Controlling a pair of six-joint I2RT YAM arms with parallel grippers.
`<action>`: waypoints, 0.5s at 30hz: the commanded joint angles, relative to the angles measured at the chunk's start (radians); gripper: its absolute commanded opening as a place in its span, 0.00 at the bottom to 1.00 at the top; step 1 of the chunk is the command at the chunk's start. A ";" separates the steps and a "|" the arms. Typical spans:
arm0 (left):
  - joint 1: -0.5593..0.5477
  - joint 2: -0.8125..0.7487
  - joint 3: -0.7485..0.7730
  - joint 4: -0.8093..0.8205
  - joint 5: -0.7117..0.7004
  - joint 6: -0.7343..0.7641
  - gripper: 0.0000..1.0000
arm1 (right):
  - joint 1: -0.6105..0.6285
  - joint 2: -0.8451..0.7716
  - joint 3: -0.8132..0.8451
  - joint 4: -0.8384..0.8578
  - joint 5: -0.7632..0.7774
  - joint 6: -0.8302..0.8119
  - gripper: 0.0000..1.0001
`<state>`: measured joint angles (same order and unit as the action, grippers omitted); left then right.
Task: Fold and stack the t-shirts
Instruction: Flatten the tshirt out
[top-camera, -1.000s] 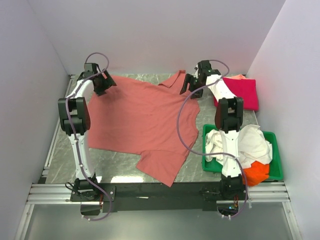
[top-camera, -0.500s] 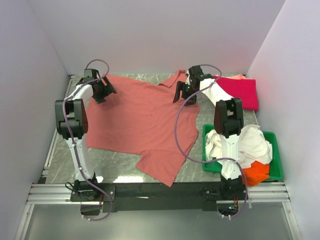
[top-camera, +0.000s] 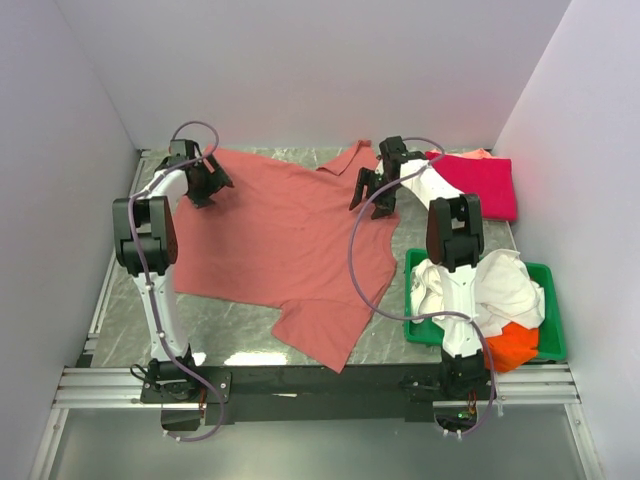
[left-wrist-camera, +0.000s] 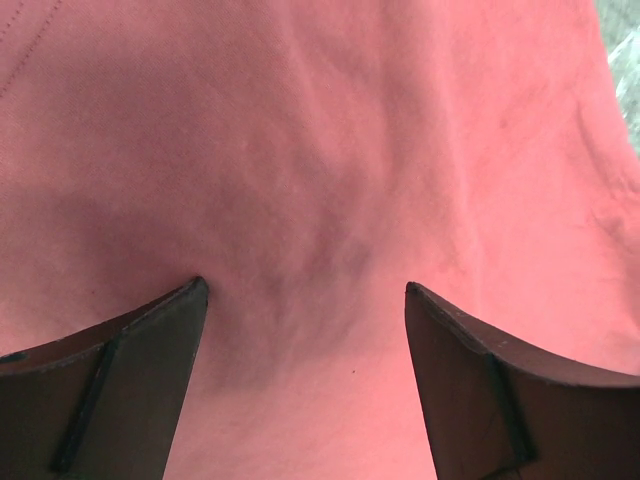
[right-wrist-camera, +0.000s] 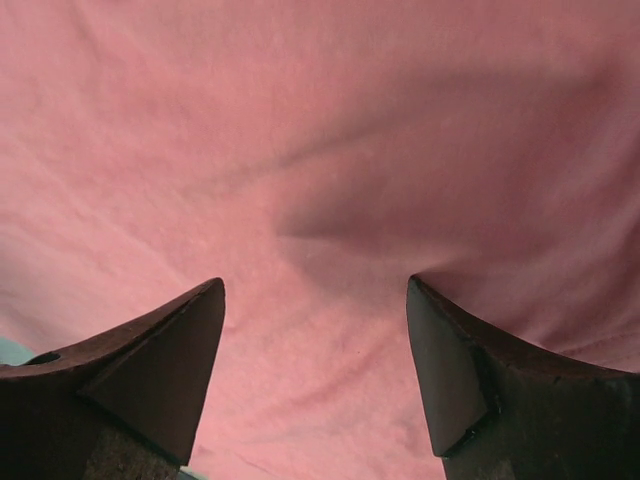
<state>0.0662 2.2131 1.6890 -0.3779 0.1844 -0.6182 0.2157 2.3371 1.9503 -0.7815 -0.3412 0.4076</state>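
The near hem corner (top-camera: 178, 290) of the salmon-red t-shirt is the end closer to the front rail. My left gripper goes there next and closes on it.
A large salmon-red t-shirt (top-camera: 285, 240) lies spread flat on the table. My left gripper (top-camera: 207, 186) is open over its far left part, fingertips wide apart on the cloth (left-wrist-camera: 300, 180). My right gripper (top-camera: 364, 190) is open over its far right shoulder, beside the collar; the cloth (right-wrist-camera: 320, 150) fills that wrist view. A crimson-pink t-shirt (top-camera: 482, 183) lies folded at the far right. White t-shirts (top-camera: 490, 285) and an orange one (top-camera: 510, 345) sit bunched in the green tray (top-camera: 552, 330).
The salmon shirt's near sleeve (top-camera: 325, 335) reaches toward the front rail. White walls close in the table on three sides. Bare grey tabletop (top-camera: 125, 300) shows at the near left.
My right gripper has moved left and down from beside the pink shirt onto the salmon shirt's shoulder. My left gripper shifted slightly on the far left part of the shirt.
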 joint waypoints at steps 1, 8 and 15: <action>-0.005 0.077 0.030 -0.003 0.009 -0.014 0.86 | -0.019 0.053 0.058 -0.039 0.030 0.022 0.80; -0.006 0.164 0.115 0.011 0.039 -0.029 0.86 | -0.045 0.181 0.254 -0.139 0.054 0.034 0.80; -0.025 0.241 0.242 0.036 0.116 -0.038 0.86 | -0.085 0.254 0.400 -0.179 0.042 0.046 0.80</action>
<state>0.0612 2.3707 1.8977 -0.3111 0.2661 -0.6518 0.1665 2.5355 2.3066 -0.9302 -0.3458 0.4583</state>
